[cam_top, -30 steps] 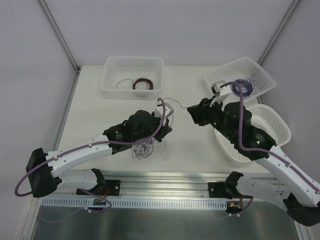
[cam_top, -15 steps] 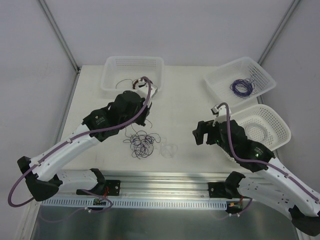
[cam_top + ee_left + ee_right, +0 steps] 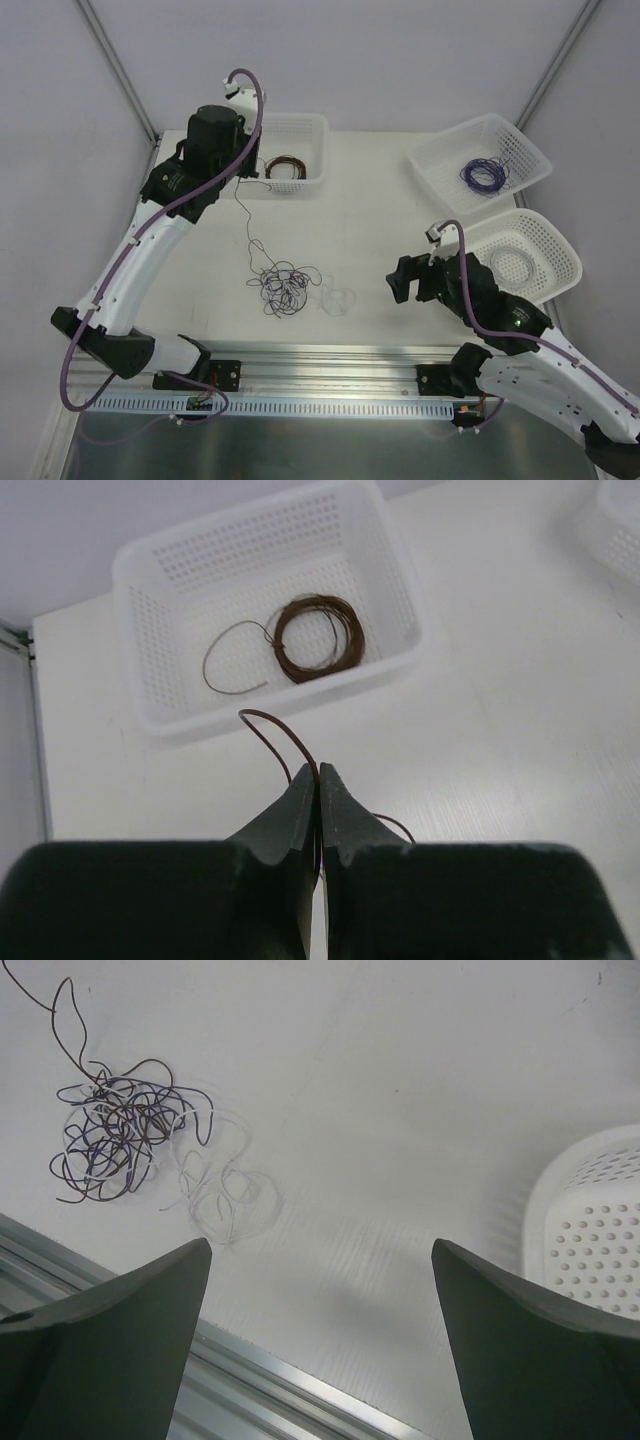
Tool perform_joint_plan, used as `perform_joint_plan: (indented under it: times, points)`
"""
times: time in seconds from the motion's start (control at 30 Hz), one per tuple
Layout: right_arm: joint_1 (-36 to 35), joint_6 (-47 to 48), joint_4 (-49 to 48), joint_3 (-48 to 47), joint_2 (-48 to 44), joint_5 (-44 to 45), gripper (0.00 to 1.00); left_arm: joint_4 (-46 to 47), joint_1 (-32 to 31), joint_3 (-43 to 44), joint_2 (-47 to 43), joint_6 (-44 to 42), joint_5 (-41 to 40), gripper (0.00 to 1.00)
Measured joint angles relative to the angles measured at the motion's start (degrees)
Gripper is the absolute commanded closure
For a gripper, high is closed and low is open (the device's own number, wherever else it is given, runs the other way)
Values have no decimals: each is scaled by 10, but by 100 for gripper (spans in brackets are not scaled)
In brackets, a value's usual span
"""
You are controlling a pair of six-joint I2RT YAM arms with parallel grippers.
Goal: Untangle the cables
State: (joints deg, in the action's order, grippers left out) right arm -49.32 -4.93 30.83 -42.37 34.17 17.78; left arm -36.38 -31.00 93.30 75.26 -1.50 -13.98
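My right gripper is to go next to the loose whitish wire beside the brown and purple clump and close on the wire's near-side loops (image 3: 333, 307) (image 3: 227, 1228).
The cables (image 3: 283, 286) lie as a small clump of dark brown and purple hair-thin wires on the table near the front edge, also seen at the upper left of the right wrist view (image 3: 112, 1136). One brown strand (image 3: 243, 218) rises out of the clump to my left gripper (image 3: 242, 176), which is held high beside the left basket. In the left wrist view my left gripper (image 3: 318, 776) is shut on that brown strand (image 3: 275, 735). To the right of the clump my right gripper (image 3: 399, 280) stands wide open and holds nothing (image 3: 320, 1250).
A loose whitish wire (image 3: 340, 298) lies just right of the clump. The left basket (image 3: 300, 125) holds a brown coil (image 3: 315, 640). A far-right basket (image 3: 440, 150) holds a purple coil (image 3: 484, 175). Another basket (image 3: 560, 250) sits right of my right arm.
My left arm has risen and swung back towards the left basket, drawing a brown strand out of the clump. My right gripper has opened and pulled back towards the front.
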Motion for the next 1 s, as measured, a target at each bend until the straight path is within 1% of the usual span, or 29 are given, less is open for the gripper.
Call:
perform_joint_plan:
  times: [0.1, 0.2, 0.37, 0.5, 0.67, 0.8, 1.0]
  points:
    - [0, -2, 6, 3, -15, -6, 3, 3, 40, 69, 56, -11, 4, 100]
    - [0, -3, 17, 3, -33, -9, 3, 7, 64, 143, 115, -18, 12, 100]
    - [0, -7, 37, 3, -63, -11, 3, 5, 68, 211, 156, -29, 30, 100]
    - [0, -8, 46, 3, -76, -11, 3, 5, 67, 238, 158, -47, 30, 100]
    - [0, -8, 50, 3, -73, -11, 3, 9, 74, 280, 175, -77, 30, 100]
    - [0, -7, 50, 3, -59, -12, 3, 16, 91, 306, 206, -88, 33, 100]
    - [0, -7, 50, 3, -51, -18, 3, 35, 115, 334, 277, -97, 35, 100]
